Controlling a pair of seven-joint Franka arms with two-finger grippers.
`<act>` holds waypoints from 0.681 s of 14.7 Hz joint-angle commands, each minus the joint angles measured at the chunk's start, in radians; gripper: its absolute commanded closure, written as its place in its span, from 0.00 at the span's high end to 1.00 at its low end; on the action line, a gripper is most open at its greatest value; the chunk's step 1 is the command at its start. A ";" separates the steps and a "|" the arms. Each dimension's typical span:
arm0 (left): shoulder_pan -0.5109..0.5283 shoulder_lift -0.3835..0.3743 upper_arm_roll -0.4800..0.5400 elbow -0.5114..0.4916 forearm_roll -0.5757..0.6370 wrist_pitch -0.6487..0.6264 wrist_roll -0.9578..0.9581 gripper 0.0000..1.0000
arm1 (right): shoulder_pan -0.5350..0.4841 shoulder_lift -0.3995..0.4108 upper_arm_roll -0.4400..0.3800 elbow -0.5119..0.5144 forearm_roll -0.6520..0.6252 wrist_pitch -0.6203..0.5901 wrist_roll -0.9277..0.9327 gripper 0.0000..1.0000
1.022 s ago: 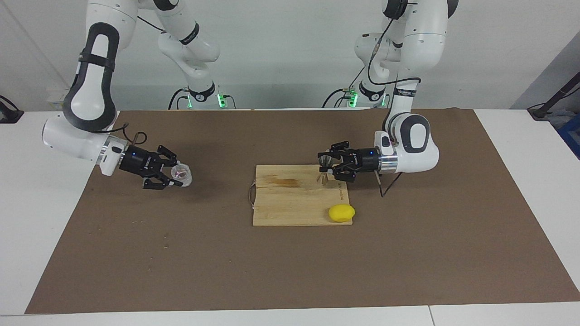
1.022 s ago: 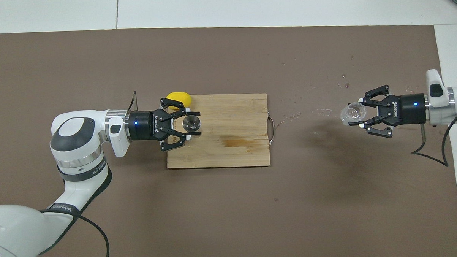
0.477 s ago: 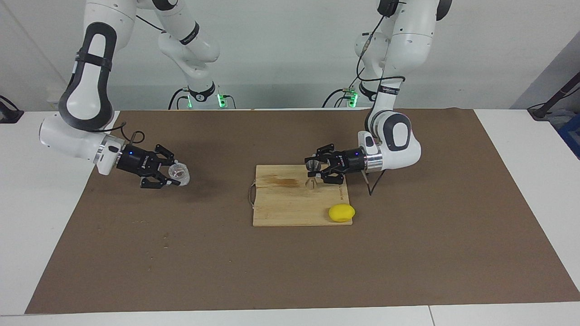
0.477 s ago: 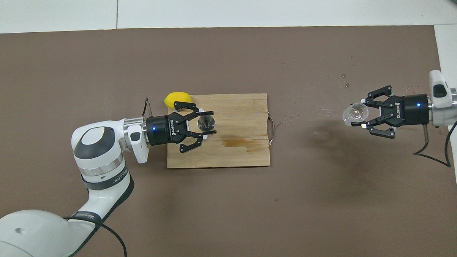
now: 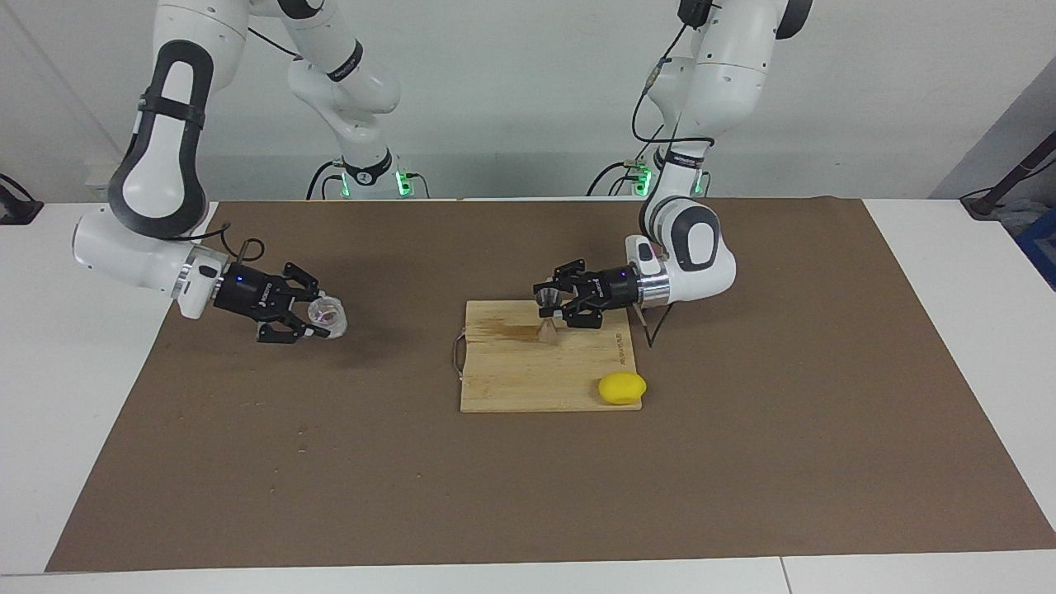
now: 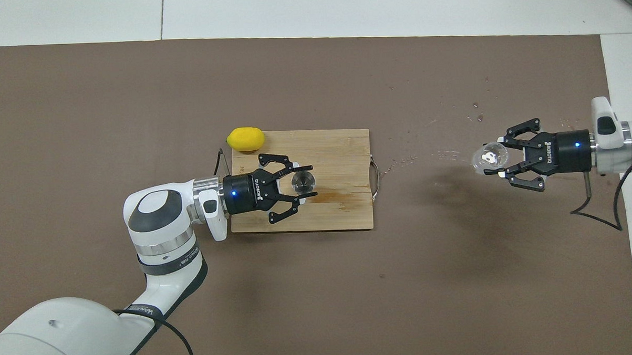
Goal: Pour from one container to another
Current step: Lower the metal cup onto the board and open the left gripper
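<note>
Next, I let go of the silver hourglass jigger, now upright low over the board, with my left gripper on the cutting board (image 6: 293, 181) between the yellow lemon and the brown stain.
The clear glass cup (image 5: 330, 314) (image 6: 486, 156) hangs low over the brown mat at the right arm's end of the table. My right gripper (image 5: 323, 316) (image 6: 497, 158) is shut on it from the side. The silver hourglass jigger (image 5: 546, 320) (image 6: 302, 181) stands upright, low over the wooden cutting board (image 5: 528, 384) (image 6: 341, 145). My left gripper (image 5: 551, 305) (image 6: 304, 183) is shut on its waist. Whether the jigger's foot touches the board I cannot tell.
A yellow lemon (image 5: 622, 388) (image 6: 246, 139) lies at the board's corner toward the left arm's end, farther from the robots than the jigger. Water droplets (image 6: 444, 153) spot the brown mat (image 5: 495, 495) between board and cup. A wire handle (image 6: 375, 173) juts from the board's edge.
My left gripper has carried the jigger along the board toward the right arm's end and a little nearer to the robots. The right gripper with the cup has hardly moved.
</note>
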 commanded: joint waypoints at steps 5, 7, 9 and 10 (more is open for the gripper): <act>-0.006 -0.024 0.018 -0.032 -0.029 0.016 0.120 0.23 | 0.032 -0.029 0.003 -0.026 0.029 0.009 0.025 0.00; -0.003 -0.012 0.016 -0.034 -0.030 0.011 0.120 0.23 | 0.038 -0.029 0.003 -0.026 0.029 0.012 0.028 0.00; -0.003 0.005 0.016 -0.034 -0.030 0.007 0.123 0.23 | 0.038 -0.030 0.003 -0.028 0.027 0.012 0.028 0.00; -0.003 0.006 0.016 -0.034 -0.030 0.007 0.126 0.23 | 0.036 -0.029 0.003 -0.028 0.027 0.012 0.028 0.00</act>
